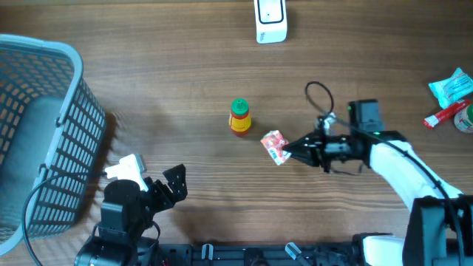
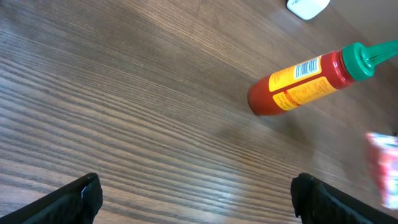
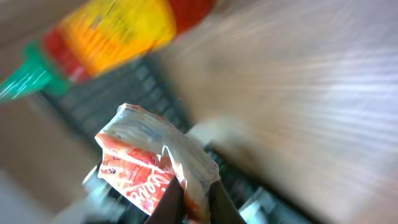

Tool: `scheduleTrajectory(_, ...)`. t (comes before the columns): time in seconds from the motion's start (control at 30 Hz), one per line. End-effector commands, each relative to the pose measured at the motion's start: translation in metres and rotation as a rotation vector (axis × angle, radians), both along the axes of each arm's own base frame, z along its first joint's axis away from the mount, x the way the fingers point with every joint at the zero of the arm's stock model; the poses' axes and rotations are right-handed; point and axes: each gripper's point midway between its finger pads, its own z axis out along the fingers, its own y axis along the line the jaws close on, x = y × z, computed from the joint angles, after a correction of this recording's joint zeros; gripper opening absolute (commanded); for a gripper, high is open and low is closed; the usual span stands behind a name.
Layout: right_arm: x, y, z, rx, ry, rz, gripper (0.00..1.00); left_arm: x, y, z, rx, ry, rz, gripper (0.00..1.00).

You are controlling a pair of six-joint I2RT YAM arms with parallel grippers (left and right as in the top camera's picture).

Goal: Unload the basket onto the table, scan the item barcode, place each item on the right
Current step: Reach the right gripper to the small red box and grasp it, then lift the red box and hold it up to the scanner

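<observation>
Next, my right gripper sets the snack packet down and lets go of it on the table (image 1: 459, 147) just in front of the green-lidded jar.
My right gripper (image 1: 290, 151) is shut on the edge of a small red-and-white snack packet (image 1: 274, 146), near the middle of the table. In the right wrist view the packet (image 3: 152, 165) is pinched between the dark fingers (image 3: 169, 205) of that gripper (image 3: 194, 208), and the picture is blurred. A red and yellow sauce bottle with a green cap (image 1: 239, 116) stands just left of the packet; the left wrist view shows the bottle (image 2: 305, 84) with its barcode label. A white scanner (image 1: 270, 20) sits at the far edge. My left gripper (image 1: 174, 185) is open and holds nothing, its fingertips (image 2: 78, 198) wide apart.
A grey mesh basket (image 1: 44, 133) takes up the left side. A teal packet (image 1: 452, 87) and a red tube (image 1: 443, 116) lie at the far right edge. A black cable loop (image 1: 319, 94) lies behind my right wrist.
</observation>
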Motion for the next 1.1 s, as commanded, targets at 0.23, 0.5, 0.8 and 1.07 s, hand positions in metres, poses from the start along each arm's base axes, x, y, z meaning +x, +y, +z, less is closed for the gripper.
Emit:
scheduleTrajectory(0.23, -0.025, 0.007, 0.056, 0.341, 0.015, 0.070, 0.04, 0.001, 0.001, 0.007, 0.021, -0.029, -0.009, 1.00)
scheduleTrajectory(0.5, 0.012, -0.012, 0.002, -0.024, -0.163, 0.002, 0.04, 0.001, 0.001, 0.007, 0.021, -0.029, -0.009, 1.00)
scheduleTrajectory(0.8, 0.133, -0.050, 0.086, -0.079, -0.790, -0.271, 0.05, 0.001, 0.001, 0.007, 0.021, -0.029, -0.009, 1.00)
scheduleTrajectory(1.07, 0.210, -0.101, 0.134, -0.543, -1.177, -0.784, 0.05, 0.001, 0.001, 0.007, 0.021, -0.029, -0.009, 1.00)
